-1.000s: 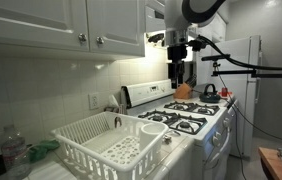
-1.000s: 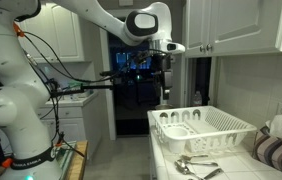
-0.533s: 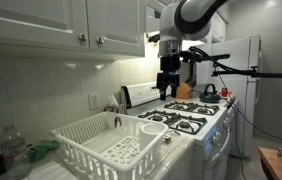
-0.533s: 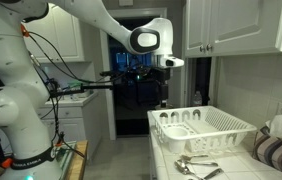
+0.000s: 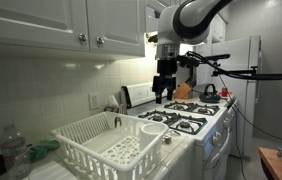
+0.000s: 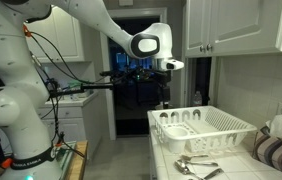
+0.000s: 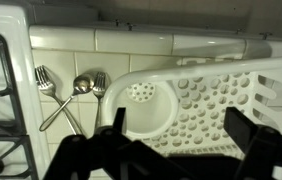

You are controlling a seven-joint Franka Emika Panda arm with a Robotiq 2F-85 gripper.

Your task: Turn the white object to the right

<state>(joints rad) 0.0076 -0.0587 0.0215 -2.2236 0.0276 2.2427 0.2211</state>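
The rack's front rim [image 5: 140, 144] [image 7: 206, 71] is just past the round cutlery cup along the counter's edge. My gripper will go there next and close on it.
The white dish-drying rack [image 5: 106, 143] sits on the counter next to the stove; it also shows in an exterior view [image 6: 201, 130] and in the wrist view [image 7: 211, 100]. It is rectangular with slotted sides and a round cutlery cup at one corner. My gripper [image 5: 160, 95] hangs in the air above the rack's cup end, apart from it, also seen in an exterior view [image 6: 164, 98]. In the wrist view its dark fingers [image 7: 176, 128] are spread wide with nothing between them, over the rack's cup end.
A white stove with black grates [image 5: 181, 118] stands beside the rack. Spoons and forks [image 7: 71, 90] lie on the counter between rack and stove, also in an exterior view [image 6: 196, 167]. Wall cabinets [image 5: 71, 25] hang above. A water bottle [image 5: 14, 152] stands near the rack.
My gripper has moved down and toward the rack, away from the far end of the stove. The rack has not moved.
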